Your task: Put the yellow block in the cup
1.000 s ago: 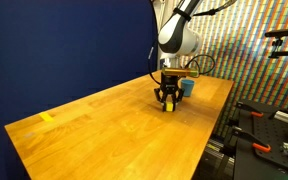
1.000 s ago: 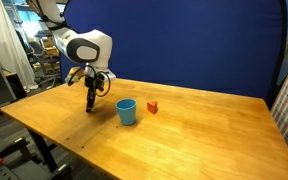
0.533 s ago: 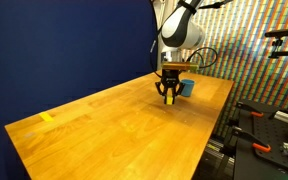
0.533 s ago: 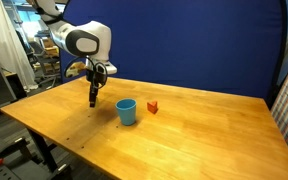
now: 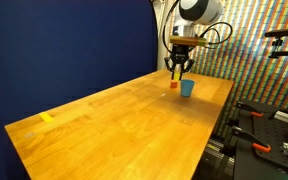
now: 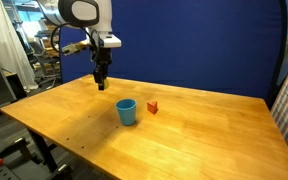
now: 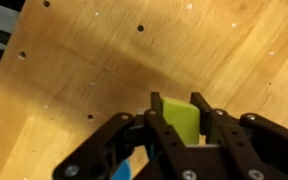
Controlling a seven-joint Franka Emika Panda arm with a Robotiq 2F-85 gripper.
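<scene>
The robot's gripper will release the yellow block inside the light-blue cup (image 7: 122, 171) that stands close to the small red block.
My gripper (image 7: 178, 112) is shut on the yellow block (image 7: 182, 121), which shows as a yellow-green cube between the two black fingers in the wrist view. In both exterior views the gripper (image 5: 178, 72) (image 6: 100, 85) hangs raised well above the wooden table. The light-blue cup (image 6: 126, 111) stands upright on the table, below and to the side of the gripper; it also shows near the far table end (image 5: 187, 87). A blue edge of the cup shows at the bottom of the wrist view (image 7: 134, 167). The block can also be seen between the fingers in the exterior views.
A small red block (image 6: 152, 107) (image 5: 174, 85) lies on the table close to the cup, also seen beside the cup. A flat yellow tape strip (image 5: 48, 117) lies near one table corner. A dark blue backdrop stands behind the table (image 6: 194, 130).
The gripper has risen from near the table surface to well above it, carrying the yellow block, and has shifted towards the cup. The cup and red block have not moved.
</scene>
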